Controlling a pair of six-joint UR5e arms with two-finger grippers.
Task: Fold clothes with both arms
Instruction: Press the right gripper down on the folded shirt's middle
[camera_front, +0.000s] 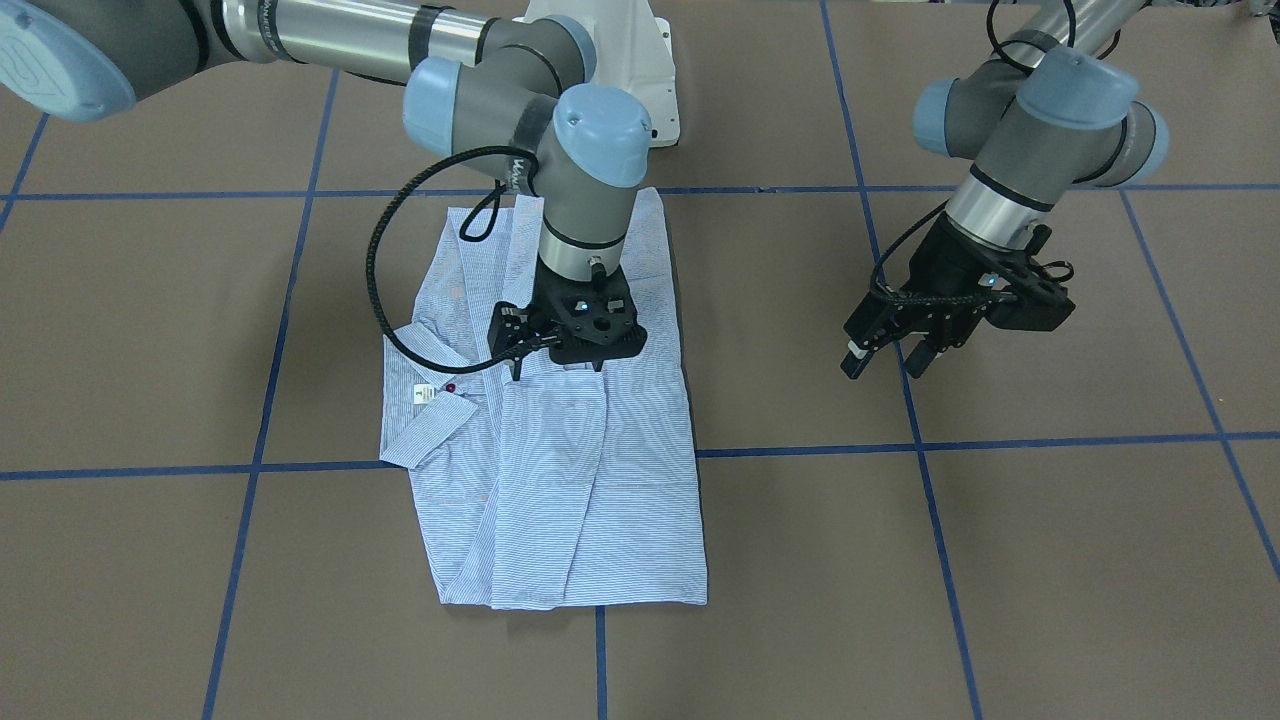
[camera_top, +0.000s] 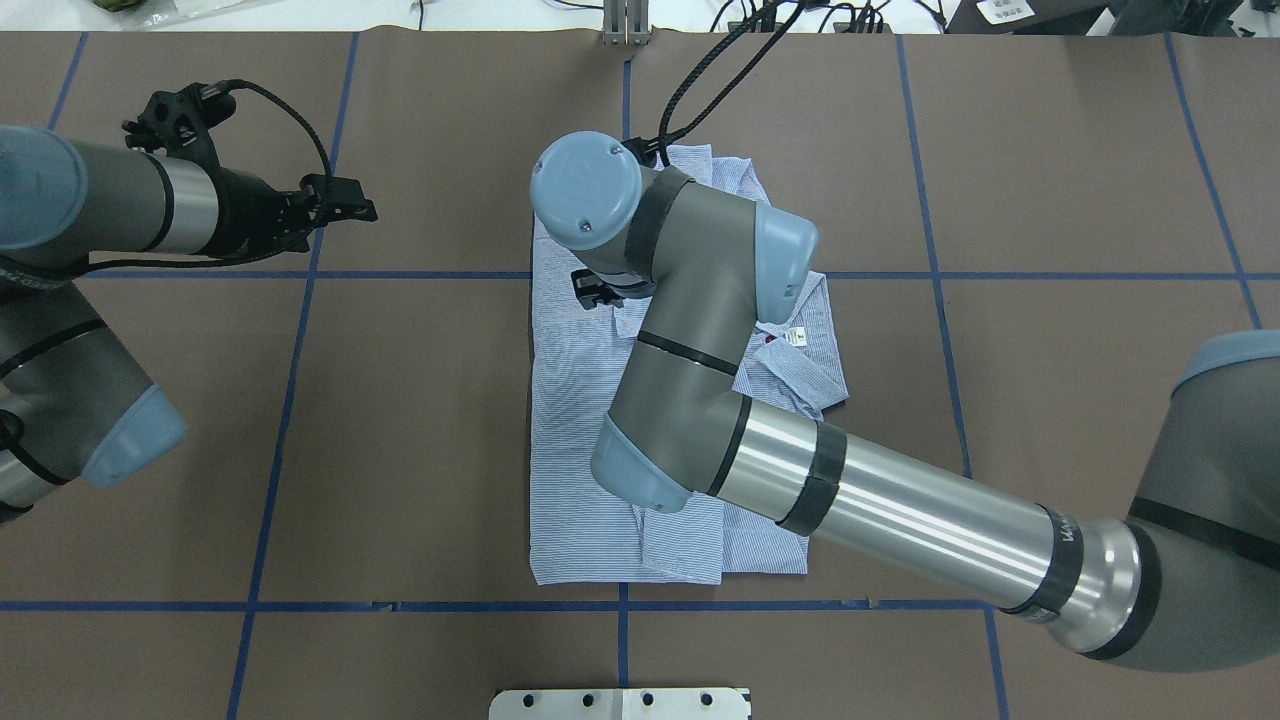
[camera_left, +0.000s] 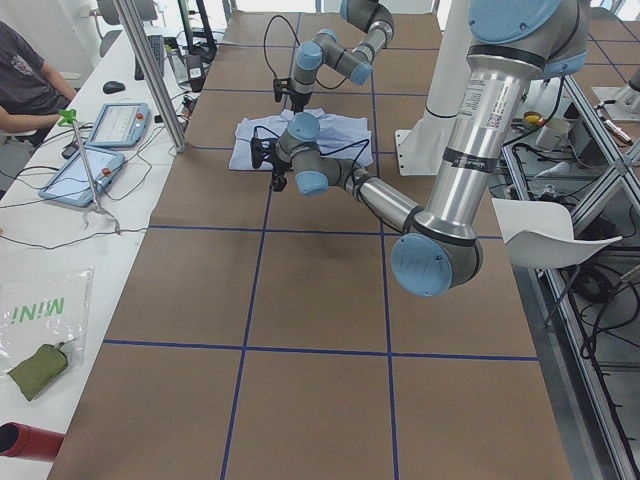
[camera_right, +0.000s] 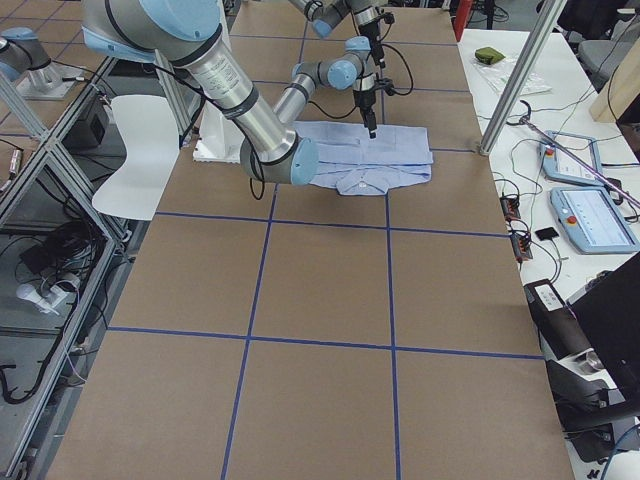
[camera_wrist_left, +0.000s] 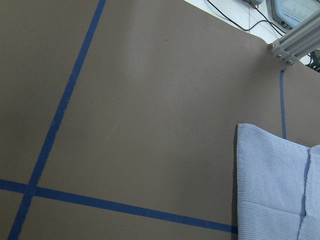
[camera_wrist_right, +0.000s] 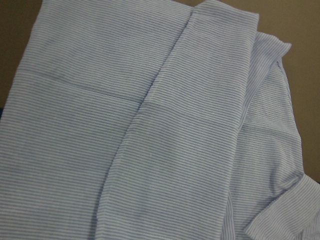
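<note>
The shirt's doubled-back top panel leaves the shirt's collar uncovered, so next I pull the panel's loose edge (camera_front: 603, 402) over the collar with my right gripper.
The striped light blue shirt (camera_front: 590, 500) (camera_top: 580, 450) lies flat on the brown table, folded lengthwise into a long panel. Its collar (camera_front: 430, 405) and a red button stick out at one side. My right gripper (camera_front: 557, 370) (camera_top: 597, 290) points down just over the middle of the shirt, its jaws apart and holding nothing. The right wrist view is filled with shirt cloth (camera_wrist_right: 150, 125). My left gripper (camera_front: 888, 362) (camera_top: 350, 210) hangs open and empty over bare table, well away from the shirt. A shirt corner (camera_wrist_left: 270, 185) shows in the left wrist view.
Blue tape lines (camera_front: 800, 450) divide the table into squares. The white pedestal base (camera_front: 640, 60) stands at the robot's edge. A side bench with tablets (camera_left: 115, 125) and cables runs along one long side of the table, and a person (camera_left: 25, 80) sits there.
</note>
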